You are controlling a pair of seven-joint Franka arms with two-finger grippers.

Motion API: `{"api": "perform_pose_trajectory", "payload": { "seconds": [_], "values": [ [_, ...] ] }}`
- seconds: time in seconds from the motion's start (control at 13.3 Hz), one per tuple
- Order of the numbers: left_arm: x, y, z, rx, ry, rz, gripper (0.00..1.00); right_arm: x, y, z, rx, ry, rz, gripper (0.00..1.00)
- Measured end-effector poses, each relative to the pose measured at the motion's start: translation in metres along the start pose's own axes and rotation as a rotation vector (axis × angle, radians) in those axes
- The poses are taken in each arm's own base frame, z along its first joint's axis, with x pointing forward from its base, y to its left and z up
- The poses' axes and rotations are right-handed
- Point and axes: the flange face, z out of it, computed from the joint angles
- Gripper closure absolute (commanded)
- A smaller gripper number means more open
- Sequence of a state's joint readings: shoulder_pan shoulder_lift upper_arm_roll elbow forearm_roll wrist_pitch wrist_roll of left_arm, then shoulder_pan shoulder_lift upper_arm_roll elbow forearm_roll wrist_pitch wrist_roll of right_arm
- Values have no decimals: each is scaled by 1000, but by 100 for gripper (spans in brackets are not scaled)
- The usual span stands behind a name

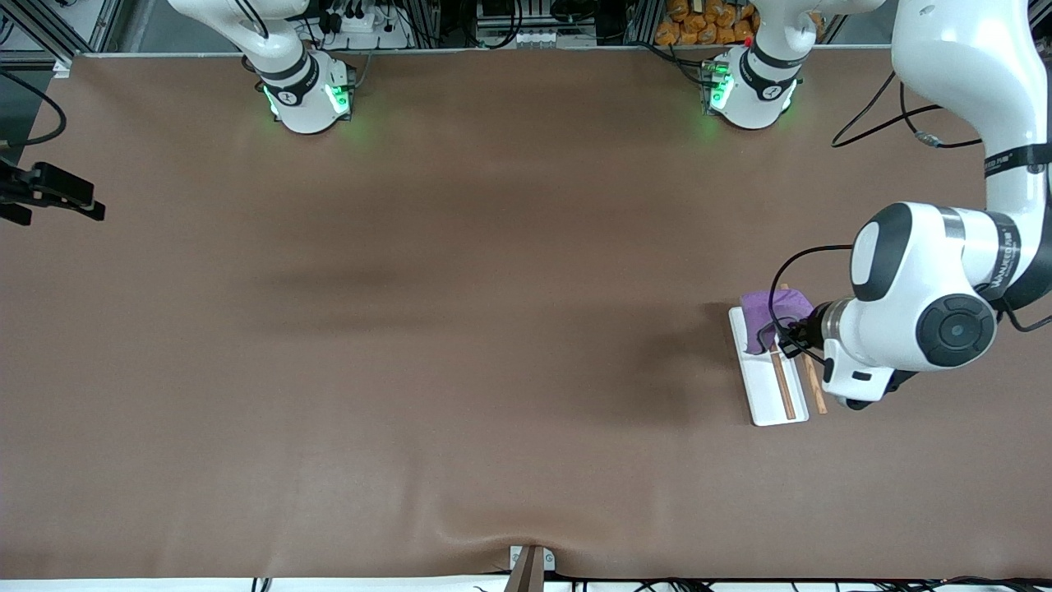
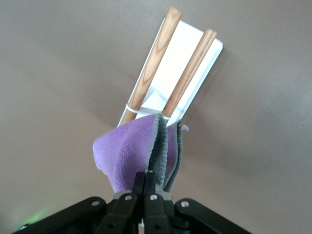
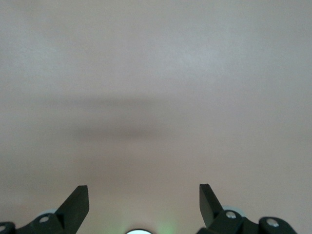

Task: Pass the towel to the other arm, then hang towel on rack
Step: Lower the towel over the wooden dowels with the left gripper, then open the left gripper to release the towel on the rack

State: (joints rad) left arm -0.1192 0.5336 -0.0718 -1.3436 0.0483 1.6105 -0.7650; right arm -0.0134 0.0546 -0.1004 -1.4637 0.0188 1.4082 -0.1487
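The robot's left gripper should release the purple towel draped across both wooden rods (image 1: 775, 340) (image 2: 141, 127) above the rack's white base.
The purple towel (image 1: 768, 311) hangs folded over the rack's end farther from the front camera, at the left arm's end of the table. My left gripper (image 1: 786, 333) is shut on the towel's grey-edged fold (image 2: 131, 151), just above the rods; the left wrist view shows its gripper (image 2: 148, 179) with the jaws pressed together. The rack's white base (image 1: 768, 399) lies flat, with its two wooden rods (image 2: 156, 63) running level above it, held by a small white bracket (image 2: 134, 108). My right gripper (image 3: 144, 192) is open over bare table, holds nothing, and shows at the left edge of the front view.
My black right gripper (image 1: 49, 196) juts in at the right arm's end of the table. Black cables (image 1: 871, 123) trail near the left arm's base. A small bracket (image 1: 530, 566) sits at the table edge nearest the front camera.
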Motion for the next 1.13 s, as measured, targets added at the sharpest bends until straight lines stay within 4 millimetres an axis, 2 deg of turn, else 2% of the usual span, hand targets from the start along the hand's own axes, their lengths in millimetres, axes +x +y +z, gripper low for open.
{"api": "perform_pose_trajectory", "payload": {
  "seconds": [0.23,0.38,0.53,0.75,0.98,1.13],
  "values": [
    [-3,-2,-27,-35,38,1,100,-3,7,1,6,-19,46,0],
    [-8,2,-32,-41,44,11,100,-3,2,1,5,-18,56,0],
    [-7,3,-31,-45,43,-31,100,-4,-1,-2,4,-13,62,0],
    [4,1,-20,-51,39,-91,100,-4,-1,-6,2,5,89,0],
    [20,-10,-7,-39,24,-115,100,-4,-1,-18,-2,41,96,0],
    [39,-26,4,-26,16,-124,100,-5,-1,-20,-2,46,97,0]
  ]
}}
